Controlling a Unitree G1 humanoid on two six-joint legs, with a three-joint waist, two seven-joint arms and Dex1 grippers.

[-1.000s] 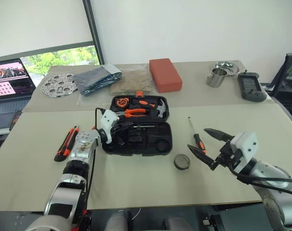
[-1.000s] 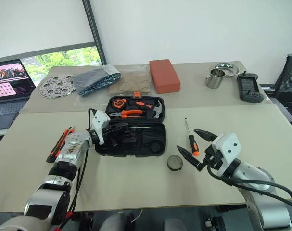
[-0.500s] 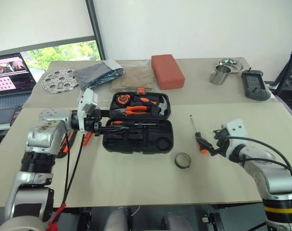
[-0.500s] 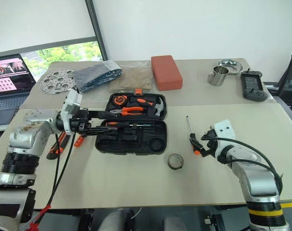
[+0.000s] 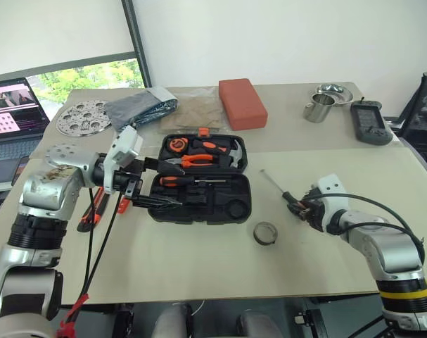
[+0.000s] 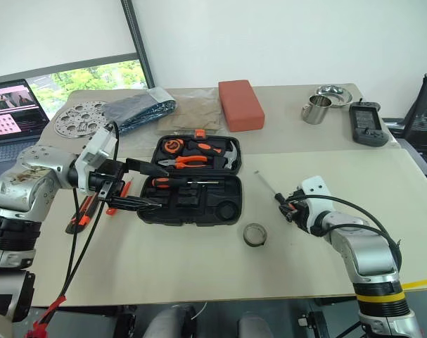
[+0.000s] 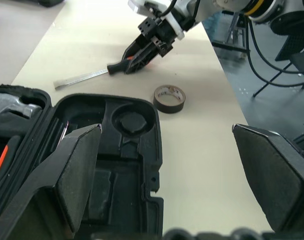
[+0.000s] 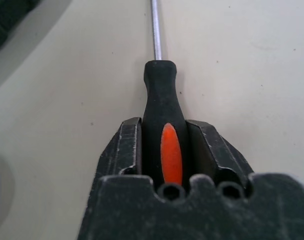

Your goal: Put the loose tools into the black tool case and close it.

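Observation:
My right gripper has its screwdriver. It will let go of it in the tool case's near half (image 5: 212, 187), alongside the shaft of the screwdriver lying there.
The black tool case (image 5: 231, 208) lies open in the middle of the table, with one black-and-orange screwdriver (image 5: 188, 181) in its near half. My left gripper (image 5: 155, 184) hovers open at the case's left edge, its fingers (image 7: 76, 170) wide apart and empty. Right of the case, my right gripper (image 5: 306, 209) is shut on the handle of a second black-and-orange screwdriver (image 8: 163, 107), whose shaft (image 5: 271, 182) points toward the case. The grey ring roll (image 5: 267, 233) lies in front of the case. The orange-black utility knife (image 6: 80, 210) and a small orange tool (image 5: 124, 205) lie partly hidden behind my left arm.
Pliers, a hammer and a tape measure fill the case's far half (image 5: 202, 151). Behind it are a red-orange block (image 5: 243, 105), a blue-grey bag (image 5: 139, 109) and a perforated metal disc (image 5: 81, 118). A metal cup (image 5: 316, 111), bowl and grey handheld device (image 5: 370, 123) sit far right; a laptop (image 5: 13, 113) far left.
My left gripper opened, leaving a screwdriver in the case, then rose and drew back to the case's left edge. My right gripper dropped onto the other screwdriver's handle and shut on it.

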